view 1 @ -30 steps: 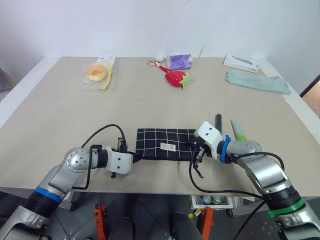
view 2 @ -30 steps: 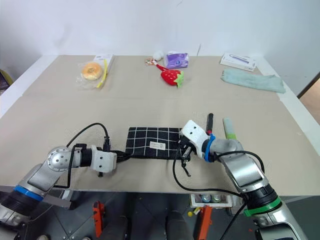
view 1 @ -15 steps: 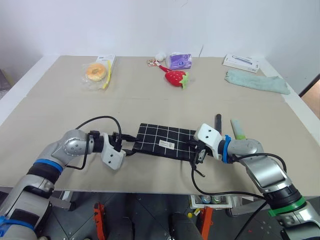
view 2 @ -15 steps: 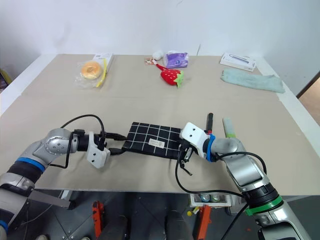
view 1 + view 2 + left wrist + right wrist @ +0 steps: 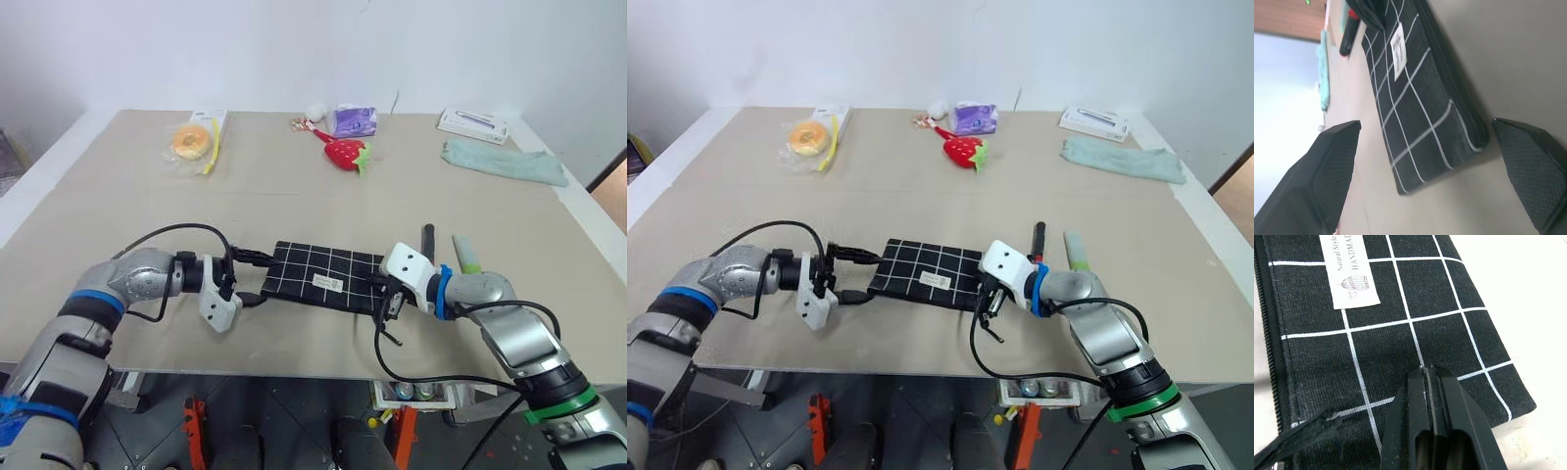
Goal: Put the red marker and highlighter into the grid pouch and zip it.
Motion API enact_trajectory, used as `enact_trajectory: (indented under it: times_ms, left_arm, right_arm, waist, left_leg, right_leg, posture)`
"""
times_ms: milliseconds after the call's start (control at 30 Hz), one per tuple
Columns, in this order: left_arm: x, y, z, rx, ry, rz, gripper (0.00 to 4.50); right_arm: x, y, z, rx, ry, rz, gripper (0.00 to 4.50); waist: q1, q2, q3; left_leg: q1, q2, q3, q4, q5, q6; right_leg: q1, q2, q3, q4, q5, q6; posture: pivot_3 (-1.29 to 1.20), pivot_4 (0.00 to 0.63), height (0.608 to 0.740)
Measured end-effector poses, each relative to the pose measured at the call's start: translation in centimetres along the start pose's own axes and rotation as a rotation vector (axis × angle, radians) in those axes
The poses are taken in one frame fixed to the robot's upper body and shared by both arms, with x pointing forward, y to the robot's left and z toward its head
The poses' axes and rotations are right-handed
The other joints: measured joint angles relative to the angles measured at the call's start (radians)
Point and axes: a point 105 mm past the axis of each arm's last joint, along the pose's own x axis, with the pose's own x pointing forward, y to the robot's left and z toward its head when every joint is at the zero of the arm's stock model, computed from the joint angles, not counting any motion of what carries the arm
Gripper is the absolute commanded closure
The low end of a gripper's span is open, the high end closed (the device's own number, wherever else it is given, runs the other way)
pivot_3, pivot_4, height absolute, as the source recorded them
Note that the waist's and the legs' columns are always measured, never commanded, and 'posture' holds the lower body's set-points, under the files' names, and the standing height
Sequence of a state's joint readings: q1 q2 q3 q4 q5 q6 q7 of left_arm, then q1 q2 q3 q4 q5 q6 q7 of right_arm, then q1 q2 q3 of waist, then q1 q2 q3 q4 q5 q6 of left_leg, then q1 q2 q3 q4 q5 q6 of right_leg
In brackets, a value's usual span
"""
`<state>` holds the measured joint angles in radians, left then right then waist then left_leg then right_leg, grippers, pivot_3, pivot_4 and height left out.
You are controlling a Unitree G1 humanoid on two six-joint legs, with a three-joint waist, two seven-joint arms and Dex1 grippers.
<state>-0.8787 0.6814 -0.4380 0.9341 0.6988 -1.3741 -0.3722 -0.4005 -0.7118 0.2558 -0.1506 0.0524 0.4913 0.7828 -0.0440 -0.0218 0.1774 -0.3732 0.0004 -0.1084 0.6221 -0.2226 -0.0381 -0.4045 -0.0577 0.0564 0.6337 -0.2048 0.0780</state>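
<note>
The open fingers of my left gripper are on both sides of the grid pouch's whole end. My left gripper will pinch only the zipper-side corner (image 5: 265,292) before I work the zip.
The grid pouch (image 5: 323,279) lies flat near the table's front edge, its white label (image 5: 1349,271) facing up. My left gripper (image 5: 854,274) is open at the pouch's left end, one finger (image 5: 1327,166) on each side of that end and neither touching it. My right gripper (image 5: 384,297) is shut, and its fingertips (image 5: 1432,382) rest on the pouch's right end with nothing visible between them. The red marker (image 5: 1038,235) and the highlighter (image 5: 465,253) lie on the table just beyond my right gripper, side by side.
Along the far side of the table lie a bagged donut (image 5: 189,142), a red strawberry plush (image 5: 345,152), a purple packet (image 5: 351,119), a white box (image 5: 472,122) and a teal cloth (image 5: 505,160). The table's front edge runs just below both grippers.
My left gripper has opened, let go of the pouch's left end and rolled over. The pouch's left end has swung a little away from the table's front edge. My right gripper stays put.
</note>
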Motion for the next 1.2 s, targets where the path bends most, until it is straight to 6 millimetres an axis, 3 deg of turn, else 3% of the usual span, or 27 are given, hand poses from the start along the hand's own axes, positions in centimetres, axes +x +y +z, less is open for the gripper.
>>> enact_trajectory:
  times_ms: [500,767,833,1200]
  left_arm:
    - [1.8,1.0,-2.1,0.169,0.045,0.06,0.03]
    - [1.8,-0.6,-2.3,0.146,0.056,0.014,3.52]
    - [1.6,0.0,-2.3,0.156,0.053,0.027,4.48]
    - [1.2,0.2,-1.8,0.121,0.022,0.028,4.48]
  right_arm:
    - [0.1,0.0,0.0,0.0,0.004,-0.008,4.5]
    - [0.2,0.1,0.2,-0.003,-0.005,-0.003,4.5]
    - [0.2,0.1,0.2,-0.003,-0.005,0.0,4.5]
    - [0.2,0.2,0.5,-0.015,-0.017,0.009,4.5]
  waist:
    - [0.001,-0.001,0.0]
    - [0.002,-0.002,0.0]
    - [0.002,-0.001,0.0]
    - [-0.003,-0.002,0.0]
  left_leg:
    - [0.0,-0.001,0.0,0.002,0.003,-0.002]
    - [-0.001,-0.001,0.0,0.001,0.003,-0.002]
    - [-0.001,-0.001,0.0,0.0,0.003,-0.002]
    - [-0.002,-0.001,0.001,-0.002,0.002,-0.003]
  right_leg:
    - [0.003,-0.001,0.0,0.0,0.002,0.004]
    - [0.001,-0.001,0.0,0.0,0.002,0.004]
    - [0.001,-0.002,0.0,0.0,0.002,0.004]
    - [-0.002,-0.001,0.0,-0.001,0.002,0.003]
  posture:
    - [0.0,0.15,0.74]
    - [0.0,0.15,0.74]
    - [0.0,0.15,0.74]
    - [0.0,0.15,0.74]
